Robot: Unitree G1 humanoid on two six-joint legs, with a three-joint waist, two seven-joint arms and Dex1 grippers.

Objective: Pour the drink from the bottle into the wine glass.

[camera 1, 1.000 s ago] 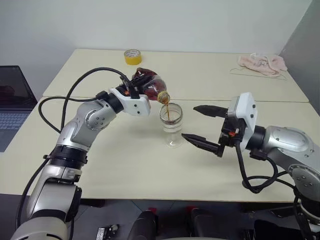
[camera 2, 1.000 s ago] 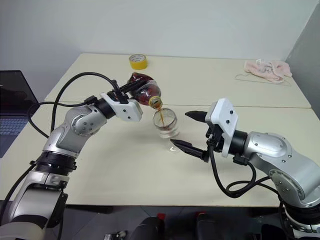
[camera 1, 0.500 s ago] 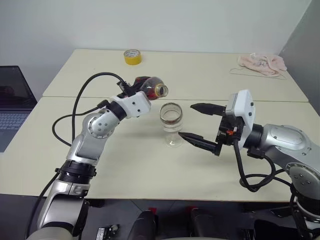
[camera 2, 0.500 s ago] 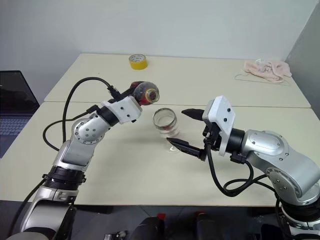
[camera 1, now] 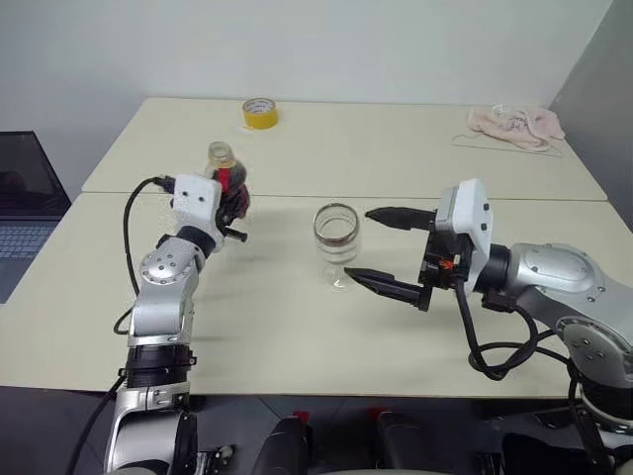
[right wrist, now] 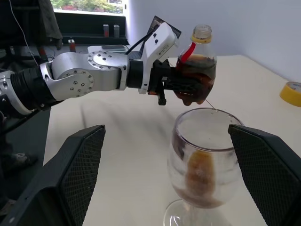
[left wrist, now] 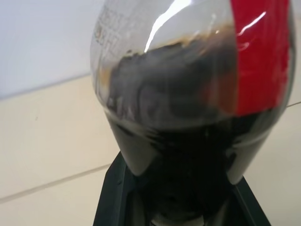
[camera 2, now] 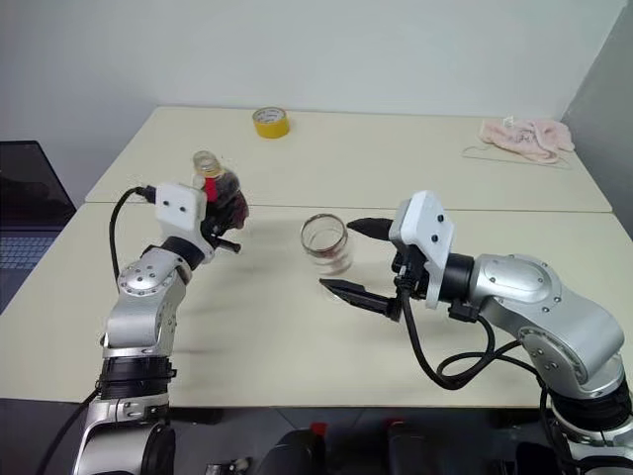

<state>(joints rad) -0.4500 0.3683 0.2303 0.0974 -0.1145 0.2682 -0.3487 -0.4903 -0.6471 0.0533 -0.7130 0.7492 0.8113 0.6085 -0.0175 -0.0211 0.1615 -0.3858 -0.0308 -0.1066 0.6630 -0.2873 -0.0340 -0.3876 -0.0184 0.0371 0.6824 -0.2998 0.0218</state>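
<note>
Next, I release the bottle with my left gripper on the near table just before the seam (camera 1: 221, 247), between laptop and wine glass.
The bottle (camera 1: 227, 183) stands upright in the air over the table, left of the wine glass (camera 1: 337, 242), with my left gripper (camera 1: 235, 200) shut on its lower body. Dark drink (left wrist: 178, 127) fills the bottle's bottom between the black fingers (left wrist: 117, 197). A little brown drink (right wrist: 200, 181) lies low in the wine glass's bowl. The wine glass rests on its foot on the near table. My right gripper (camera 1: 358, 243) is open, pointing at the glass from the right, one finger behind the bowl and one in front near the stem, neither touching it.
A yellow tape roll (camera 1: 260, 112) lies at the back of the far table (camera 1: 396, 148). A pink cloth (camera 1: 514, 124) sits at its back right. A laptop (camera 1: 25, 213) stands off the left edge. A seam runs between the two tables.
The pouring stream has stopped. My left gripper rolled the bottle from tipped over the glass back to upright and carried it left and down, away from the glass. The right gripper moved slightly left, toward the glass.
</note>
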